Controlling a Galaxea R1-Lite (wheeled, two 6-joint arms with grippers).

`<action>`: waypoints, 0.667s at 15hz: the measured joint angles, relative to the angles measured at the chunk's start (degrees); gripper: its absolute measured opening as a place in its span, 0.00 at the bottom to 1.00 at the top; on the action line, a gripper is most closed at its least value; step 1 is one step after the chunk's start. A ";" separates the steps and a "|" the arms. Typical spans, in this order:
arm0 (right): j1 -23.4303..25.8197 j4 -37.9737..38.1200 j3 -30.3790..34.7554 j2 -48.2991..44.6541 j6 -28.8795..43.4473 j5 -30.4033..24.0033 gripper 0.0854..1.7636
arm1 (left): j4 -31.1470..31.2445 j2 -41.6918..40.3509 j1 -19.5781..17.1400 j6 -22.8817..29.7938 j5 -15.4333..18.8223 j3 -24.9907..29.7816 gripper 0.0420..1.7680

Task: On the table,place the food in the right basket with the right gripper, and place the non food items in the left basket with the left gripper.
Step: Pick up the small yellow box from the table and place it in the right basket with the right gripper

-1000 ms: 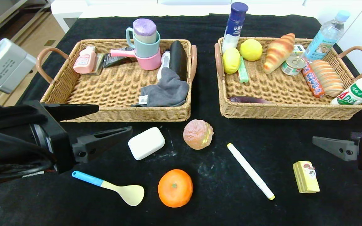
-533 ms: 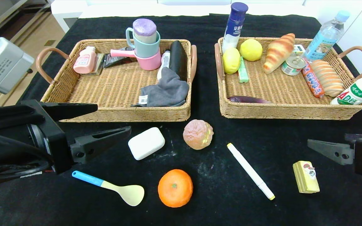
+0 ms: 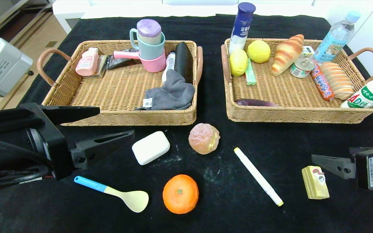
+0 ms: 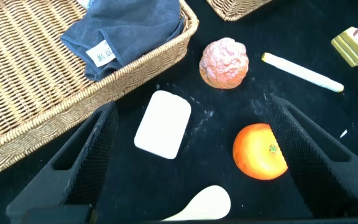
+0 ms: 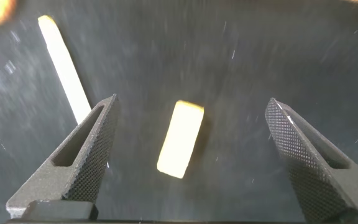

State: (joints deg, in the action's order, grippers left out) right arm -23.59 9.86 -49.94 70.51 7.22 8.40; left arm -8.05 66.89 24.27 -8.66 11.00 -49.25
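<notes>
The robot's right gripper needs to close across the middle of the yellow snack box (image 3: pixel 315 183) (image 5: pixel 179 140), with its fingers along the long sides of the box.
On the black table lie a white soap bar (image 3: pixel 150 147), a pink crumbly bun (image 3: pixel 204 138), an orange (image 3: pixel 180 194), a white marker pen (image 3: pixel 258 176), a spoon with a blue handle (image 3: pixel 115 193) and a yellow snack box (image 3: pixel 315 182). My left gripper (image 3: pixel 117 121) is open, just left of the soap bar; in the left wrist view (image 4: pixel 194 118) the soap bar (image 4: pixel 162 124) and the orange (image 4: pixel 259 151) lie between its fingers. My right gripper (image 3: pixel 330 154) is open just right of the yellow box, which lies between its fingers in the right wrist view (image 5: pixel 180 138).
The left basket (image 3: pixel 125 117) holds cups, a grey cloth, a pink bottle and other items. The right basket (image 3: pixel 299 115) holds lemons, bread, a can, a sausage and bottles. Both stand behind the loose items.
My right gripper has moved left and down the view, closer to the yellow box. My left gripper has barely shifted.
</notes>
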 joint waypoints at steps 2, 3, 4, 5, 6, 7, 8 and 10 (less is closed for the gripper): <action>-0.16 2.76 -0.74 1.32 1.01 0.28 0.97 | 0.00 0.02 0.00 0.00 0.09 0.02 0.97; -0.22 3.15 -1.04 2.08 1.88 0.37 0.97 | 0.00 0.00 0.00 0.00 0.09 0.02 0.97; -0.26 3.56 -1.12 2.89 2.36 0.39 0.97 | 0.02 -0.02 0.00 0.01 0.11 0.02 0.97; -0.28 3.78 -1.18 3.72 2.54 0.55 0.97 | 0.02 -0.05 0.01 0.01 0.13 0.02 0.97; -0.33 4.57 -1.21 4.46 2.56 1.16 0.97 | 0.02 -0.09 0.01 0.00 0.16 0.06 0.97; -0.72 5.35 -1.24 5.18 2.65 2.05 0.97 | 0.02 -0.11 0.06 0.00 0.18 0.09 0.97; -1.29 5.90 -1.27 5.86 3.36 2.56 0.97 | 0.04 -0.13 0.04 -0.05 0.18 0.11 0.97; -1.93 5.96 -1.18 7.19 4.96 2.73 0.97 | 0.02 -0.18 0.04 -0.05 0.18 0.13 0.97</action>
State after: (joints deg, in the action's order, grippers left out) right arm -25.51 15.82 -51.13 77.70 12.18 11.13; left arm -8.02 66.71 24.31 -8.70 11.18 -49.12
